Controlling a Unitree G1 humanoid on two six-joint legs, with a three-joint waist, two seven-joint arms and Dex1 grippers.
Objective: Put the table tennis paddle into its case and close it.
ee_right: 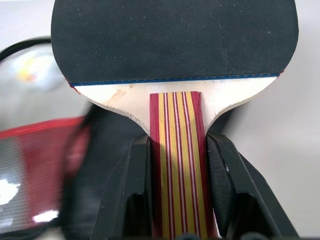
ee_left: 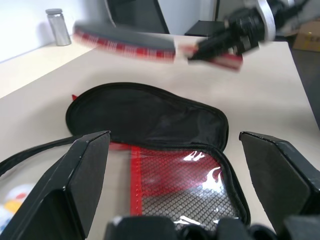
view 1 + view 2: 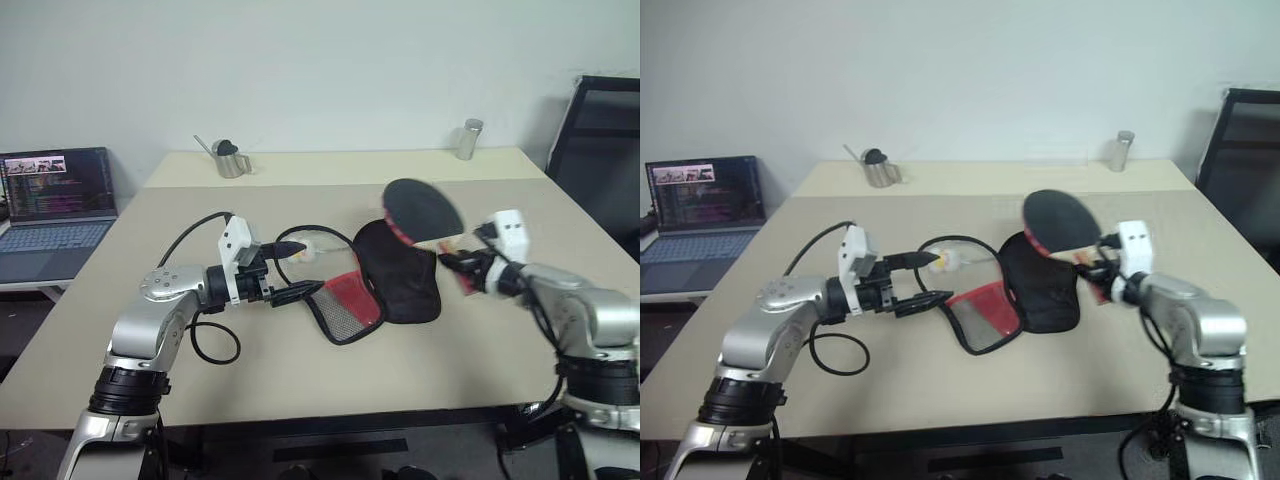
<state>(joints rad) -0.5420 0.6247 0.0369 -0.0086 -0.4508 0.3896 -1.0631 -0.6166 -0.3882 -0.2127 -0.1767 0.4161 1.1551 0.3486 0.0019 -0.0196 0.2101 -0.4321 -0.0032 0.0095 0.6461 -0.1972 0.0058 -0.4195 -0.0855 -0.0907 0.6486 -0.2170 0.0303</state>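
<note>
Next, my right gripper lets go of the table tennis paddle on the case's black half (image 3: 400, 258) (image 1: 134, 126), next to the red mesh flap.
The case (image 3: 400, 275) lies open in the middle of the table, black half uppermost, with its red mesh flap (image 3: 345, 305) folded out toward my left arm. Just beyond the flap's rim my left gripper (image 3: 298, 268) stands open, pointing level at the case with nothing between its fingers (image 2: 85, 170). My right gripper (image 3: 458, 263) is shut on the striped reddish handle (image 1: 177, 150) of the table tennis paddle (image 3: 422, 207). The paddle's black face (image 1: 175, 35) hangs in the air over the far right edge of the case (image 2: 150, 117).
An open laptop (image 3: 55, 210) sits on a side surface at far left. A metal watering can (image 3: 230, 158) and a metal tin (image 3: 468, 140) stand at the table's back. A black chair (image 3: 600, 140) is at right. A black cable (image 3: 215, 345) loops by my left arm.
</note>
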